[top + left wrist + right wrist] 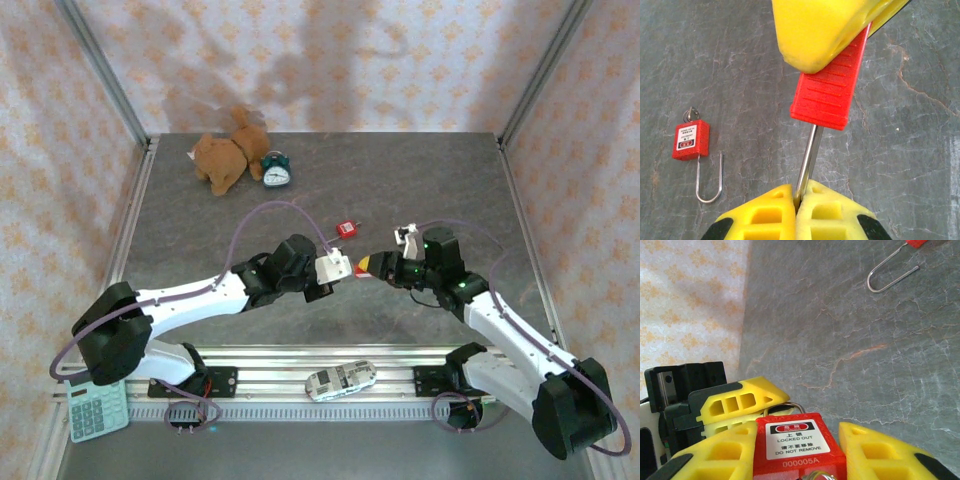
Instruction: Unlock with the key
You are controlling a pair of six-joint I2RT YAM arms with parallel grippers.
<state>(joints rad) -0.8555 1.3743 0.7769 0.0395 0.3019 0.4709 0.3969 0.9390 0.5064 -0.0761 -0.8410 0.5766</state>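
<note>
My left gripper has just the padlock's shackle; it should open and take the red body (823, 106), freeing my right gripper for the key.
A red padlock (800, 445), labelled "LOCKED OUT", hangs above the table with my right gripper (799, 432) shut on its body. Its steel shackle (807, 155) points toward my left gripper (799, 197), which is shut on the shackle's end. From above, both grippers meet tip to tip at mid-table, the left gripper (345, 270) beside the right gripper (372, 266). A metal ring (822, 475) shows at the lock's near end; I cannot make out the key there. A second red padlock (690, 141) lies on the table, shackle swung open, a small metal key (690, 114) at its end.
The second padlock (347, 229) lies just beyond the grippers. A plush bear (225, 160) and a small alarm clock (276, 172) sit at the back left. A pouch with newspaper-like print (340, 379) and a calculator (98, 408) rest at the near edge. Patterned walls enclose the table.
</note>
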